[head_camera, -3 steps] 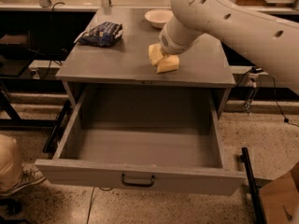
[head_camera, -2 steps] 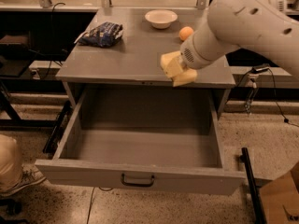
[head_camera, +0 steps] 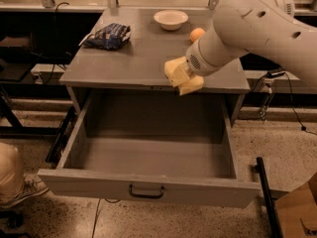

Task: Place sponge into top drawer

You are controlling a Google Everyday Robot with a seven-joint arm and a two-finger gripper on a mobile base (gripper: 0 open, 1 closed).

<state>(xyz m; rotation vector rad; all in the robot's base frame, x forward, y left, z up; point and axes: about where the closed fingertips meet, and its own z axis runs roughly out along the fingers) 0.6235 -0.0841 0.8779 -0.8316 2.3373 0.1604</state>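
The gripper needs to release the pale yellow sponge on the middle of the top drawer's bottom point(head_camera: 147, 145), in line with the drawer's handle. The sponge still hangs over the cabinet top's front edge.
My gripper is holding the pale yellow sponge at the end of the white arm point(head_camera: 247, 29). It hangs over the front edge of the grey cabinet top point(head_camera: 124, 63), right of centre. The top drawer point(head_camera: 148, 185) is pulled fully open below, its grey inside bare, with its dark handle point(head_camera: 146, 191) at the centre of the front. The gripper is above the drawer's back right part.
On the cabinet top are a dark blue bag point(head_camera: 108, 36) at the back left, a white bowl point(head_camera: 171, 19) at the back, and a small orange ball point(head_camera: 197, 34) beside my arm. A person's shoe and leg point(head_camera: 15, 182) are at the lower left. A cardboard box point(head_camera: 299, 214) is at the lower right.
My gripper has come off the cabinet top and moved forward to its front edge. My arm swung right, uncovering the orange ball.
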